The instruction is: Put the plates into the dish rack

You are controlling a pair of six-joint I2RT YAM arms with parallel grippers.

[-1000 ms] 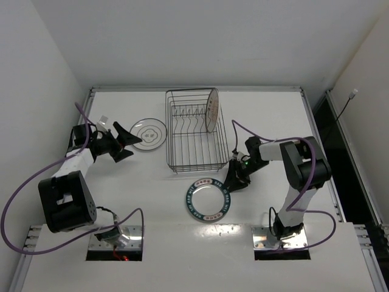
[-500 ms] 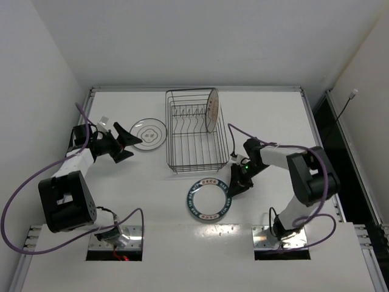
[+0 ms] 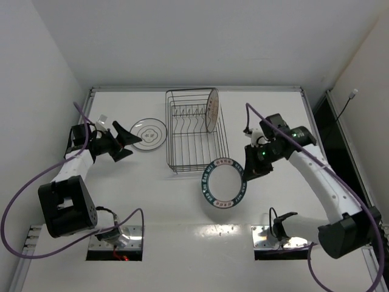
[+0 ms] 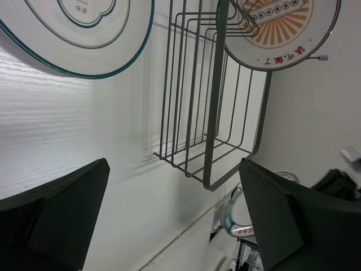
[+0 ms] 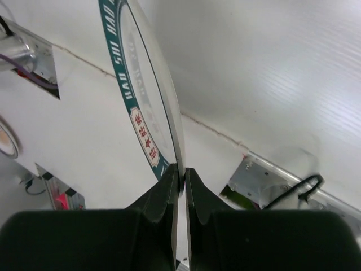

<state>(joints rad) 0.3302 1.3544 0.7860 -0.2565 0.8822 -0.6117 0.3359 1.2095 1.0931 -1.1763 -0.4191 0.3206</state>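
The ringed plate's rim (image 3: 135, 144) (image 4: 17, 43), on the plate's side away from the dish rack, is next for my left gripper to go to and close on.
My right gripper (image 3: 248, 171) is shut on the rim of the lettered-rim plate (image 3: 223, 182) and holds it tilted above the table, just in front of the dish rack (image 3: 196, 129). In the right wrist view the plate (image 5: 148, 90) runs edge-on up from the closed fingers (image 5: 181, 180). The orange-centred plate (image 3: 212, 110) stands upright in the rack's right end; it also shows in the left wrist view (image 4: 280, 31). The ringed plate (image 3: 149, 134) lies flat left of the rack. My left gripper (image 3: 126, 144) is open and empty beside the ringed plate (image 4: 79, 34).
The rack's wire wall (image 4: 217, 96) fills the middle of the left wrist view. Purple cables loop from both arms. Metal mounting plates (image 3: 279, 237) sit at the near edge. White walls close the table on three sides.
My right gripper has lifted the lettered-rim plate off the table, tilted it up and carried it toward the rack's front right corner. The left arm has not moved.
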